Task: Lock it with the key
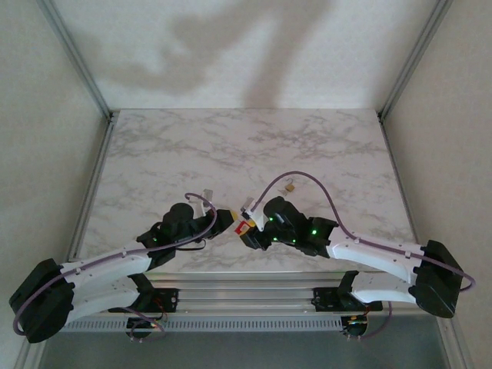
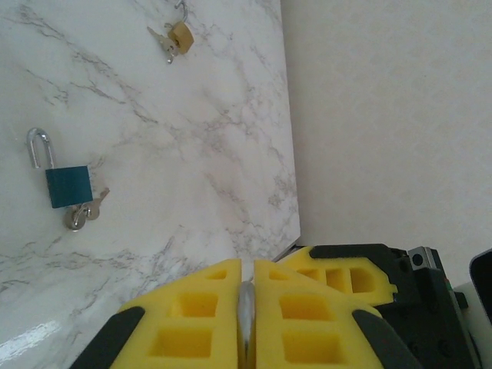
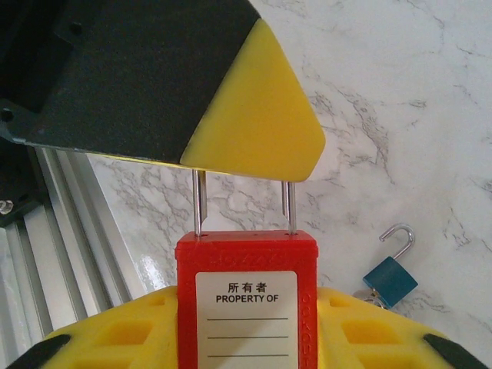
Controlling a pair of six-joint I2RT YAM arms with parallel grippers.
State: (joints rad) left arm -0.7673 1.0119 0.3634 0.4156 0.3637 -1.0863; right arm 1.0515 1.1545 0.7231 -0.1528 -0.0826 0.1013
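I need to open my left gripper, as it holds just the red padlock's shackle, and take the upper part of the red padlock's body (image 3: 246, 253) before my right gripper lets go of it.
A red padlock (image 3: 246, 261) with a white "PROPERTY OF" label stands upright between the yellow pads of my right gripper (image 3: 246, 300), which is shut on its body. Both legs of its silver shackle (image 3: 198, 201) run into the body. The top of the shackle sits under a yellow finger (image 3: 254, 115) of my left gripper (image 2: 247, 265), which is shut on the shackle's metal bar (image 2: 247, 315). From above, the two grippers meet at the red padlock (image 1: 244, 228) near the table's front edge. The red padlock's key is hidden.
A teal padlock (image 2: 68, 184) with an open shackle and keys at its base lies on the marble table (image 1: 231, 146); it also shows as the teal padlock (image 3: 390, 278) to the right. A small brass padlock (image 2: 178, 37) with keys lies farther back.
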